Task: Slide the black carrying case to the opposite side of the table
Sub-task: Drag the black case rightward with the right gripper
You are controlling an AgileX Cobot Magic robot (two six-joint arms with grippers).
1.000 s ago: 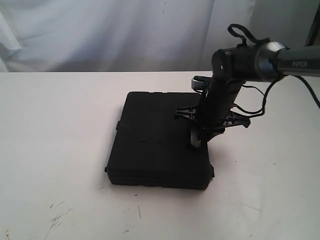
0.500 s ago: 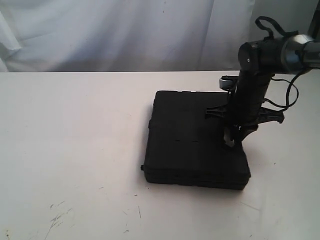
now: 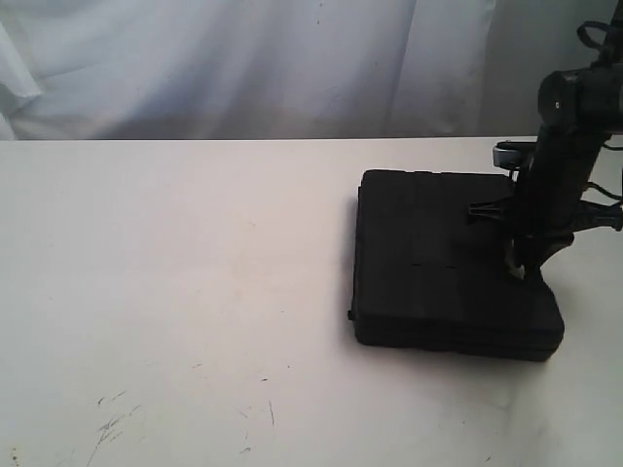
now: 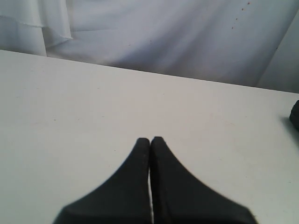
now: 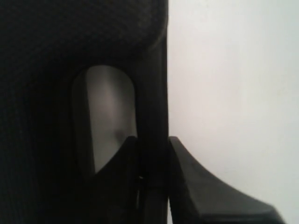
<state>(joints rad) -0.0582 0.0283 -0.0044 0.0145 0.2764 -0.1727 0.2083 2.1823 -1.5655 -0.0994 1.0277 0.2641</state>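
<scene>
My right gripper is set to place the black carrying case. It will release it on the white table, slightly farther from the dark scratch marks (image 3: 478, 255).
The black carrying case (image 3: 443, 258) lies flat on the white table (image 3: 175, 292), at the right of the exterior view. My right gripper (image 3: 526, 270) points down at the case's right edge, shut on the case's handle (image 5: 152, 116): one finger sits inside the handle opening, the other outside against the table. A corner of the case (image 4: 295, 114) shows at the edge of the left wrist view. My left gripper (image 4: 150, 140) hovers over bare table (image 4: 70, 107), shut and empty; it is not seen in the exterior view.
A white cloth backdrop (image 3: 243, 68) hangs behind the table's far edge. Faint dark scratch marks (image 3: 112, 423) lie near the front left of the table. The right arm's cables (image 3: 599, 190) hang just right of the case.
The case has slid to the right across the table, drawn along by my right gripper on its handle. The right arm has moved right with it, almost to the edge of the view.
</scene>
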